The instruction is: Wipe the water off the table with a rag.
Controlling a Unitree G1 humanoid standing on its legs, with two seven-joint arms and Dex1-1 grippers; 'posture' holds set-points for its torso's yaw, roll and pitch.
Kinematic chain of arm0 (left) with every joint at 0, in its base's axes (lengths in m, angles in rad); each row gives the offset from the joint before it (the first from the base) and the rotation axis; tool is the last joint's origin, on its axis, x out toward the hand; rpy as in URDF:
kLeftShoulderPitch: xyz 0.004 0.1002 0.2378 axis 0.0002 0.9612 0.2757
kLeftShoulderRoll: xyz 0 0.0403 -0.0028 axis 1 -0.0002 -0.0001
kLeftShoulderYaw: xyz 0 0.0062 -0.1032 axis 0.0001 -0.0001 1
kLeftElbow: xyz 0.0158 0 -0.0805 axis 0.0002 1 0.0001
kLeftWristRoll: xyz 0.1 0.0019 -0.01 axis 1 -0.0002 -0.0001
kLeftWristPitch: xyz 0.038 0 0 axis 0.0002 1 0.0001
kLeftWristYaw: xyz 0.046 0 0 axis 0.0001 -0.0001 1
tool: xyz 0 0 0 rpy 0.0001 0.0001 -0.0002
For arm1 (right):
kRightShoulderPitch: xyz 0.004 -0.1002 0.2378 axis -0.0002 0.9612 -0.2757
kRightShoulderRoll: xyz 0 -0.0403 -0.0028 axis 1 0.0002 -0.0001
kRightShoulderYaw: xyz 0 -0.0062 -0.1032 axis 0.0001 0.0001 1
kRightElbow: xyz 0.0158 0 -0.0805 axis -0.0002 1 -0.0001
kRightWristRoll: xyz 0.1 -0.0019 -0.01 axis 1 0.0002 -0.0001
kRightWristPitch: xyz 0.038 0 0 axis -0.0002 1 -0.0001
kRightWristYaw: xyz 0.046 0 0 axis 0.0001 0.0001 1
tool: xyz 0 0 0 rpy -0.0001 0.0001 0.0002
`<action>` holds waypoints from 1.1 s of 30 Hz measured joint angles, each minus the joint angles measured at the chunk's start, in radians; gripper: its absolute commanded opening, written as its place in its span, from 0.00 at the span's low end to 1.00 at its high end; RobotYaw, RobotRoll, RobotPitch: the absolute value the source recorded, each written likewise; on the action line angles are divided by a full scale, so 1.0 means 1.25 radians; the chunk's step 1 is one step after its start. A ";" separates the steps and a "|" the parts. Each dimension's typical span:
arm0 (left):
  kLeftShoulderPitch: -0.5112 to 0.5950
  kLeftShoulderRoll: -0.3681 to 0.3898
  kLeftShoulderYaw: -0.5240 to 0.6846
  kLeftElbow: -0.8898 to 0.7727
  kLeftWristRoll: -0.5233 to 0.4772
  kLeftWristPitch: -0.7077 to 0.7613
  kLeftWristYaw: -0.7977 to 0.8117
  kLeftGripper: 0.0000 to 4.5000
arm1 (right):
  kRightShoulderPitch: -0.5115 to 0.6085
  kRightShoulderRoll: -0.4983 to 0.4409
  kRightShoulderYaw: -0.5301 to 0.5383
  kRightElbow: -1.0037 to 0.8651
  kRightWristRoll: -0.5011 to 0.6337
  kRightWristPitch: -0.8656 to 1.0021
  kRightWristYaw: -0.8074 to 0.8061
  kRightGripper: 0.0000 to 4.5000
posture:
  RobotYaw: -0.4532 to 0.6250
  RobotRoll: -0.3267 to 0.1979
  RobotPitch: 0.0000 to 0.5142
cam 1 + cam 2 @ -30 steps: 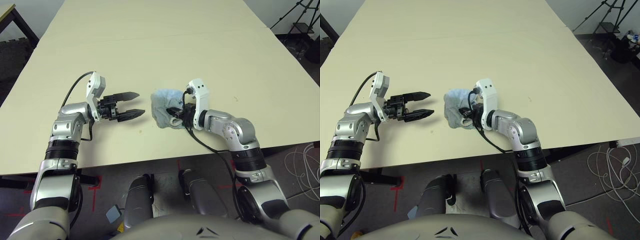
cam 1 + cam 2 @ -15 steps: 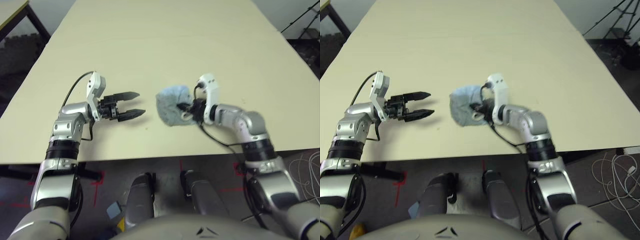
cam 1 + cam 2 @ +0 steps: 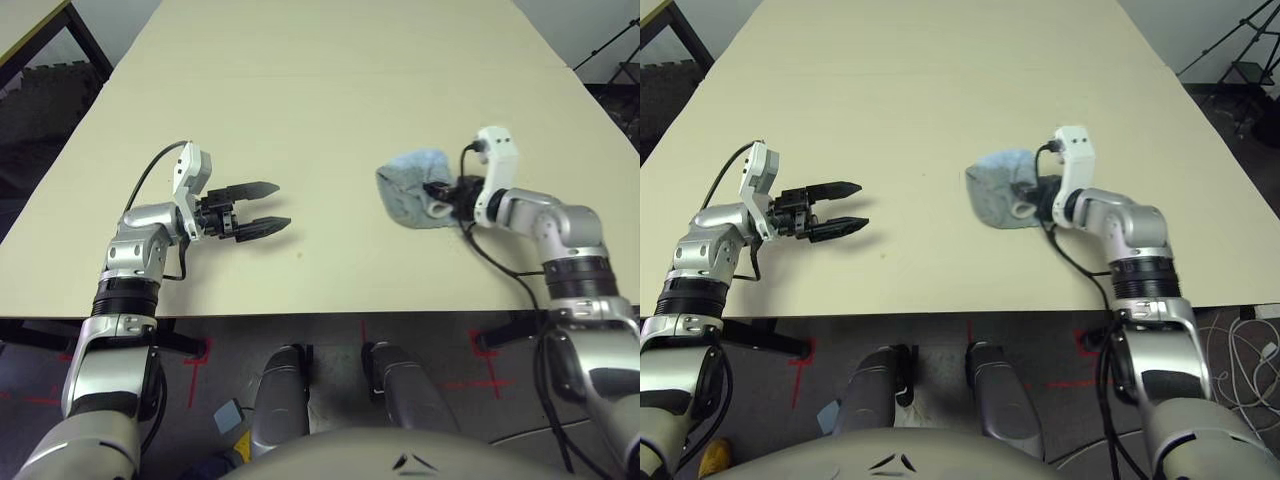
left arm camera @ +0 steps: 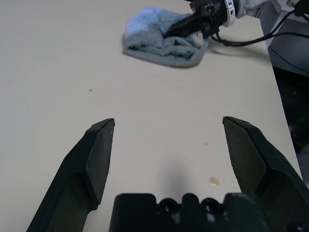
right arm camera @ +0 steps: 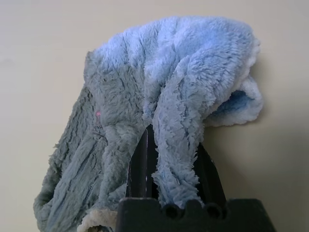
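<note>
The robot's right gripper needs to release the rag on the table's tripod side (image 3: 502, 181), a little back from the table's front edge.
The light blue-grey rag (image 3: 408, 183) lies bunched on the pale beige table (image 3: 300, 80), right of centre near the front. My right gripper (image 3: 436, 194) is shut on a fold of the rag (image 5: 164, 92), which drapes over its black fingers (image 5: 143, 164). My left gripper (image 3: 281, 206) hovers open over the table's front left, well left of the rag, with nothing between its fingers (image 4: 99, 154). A tiny orange-brown stain (image 3: 298, 255) sits just in front of the left gripper, and further specks dot the surface near it.
The table's front edge (image 3: 300, 316) runs close below both grippers. Another dark-legged table (image 3: 40, 30) stands at the far left. A tripod (image 3: 1240, 50) stands beyond the table's right side, and cables (image 3: 1255, 345) lie on the floor there.
My right gripper has dragged the rag to the right across the table, away from the left gripper. The left arm has kept its place. The camera view has shifted a little.
</note>
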 measured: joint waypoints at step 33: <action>-0.027 -0.006 -0.004 0.045 0.007 -0.034 0.000 1.00 | -0.047 -0.122 -0.024 0.202 -0.072 -0.134 0.065 0.02 | 0.25 0.62 0.28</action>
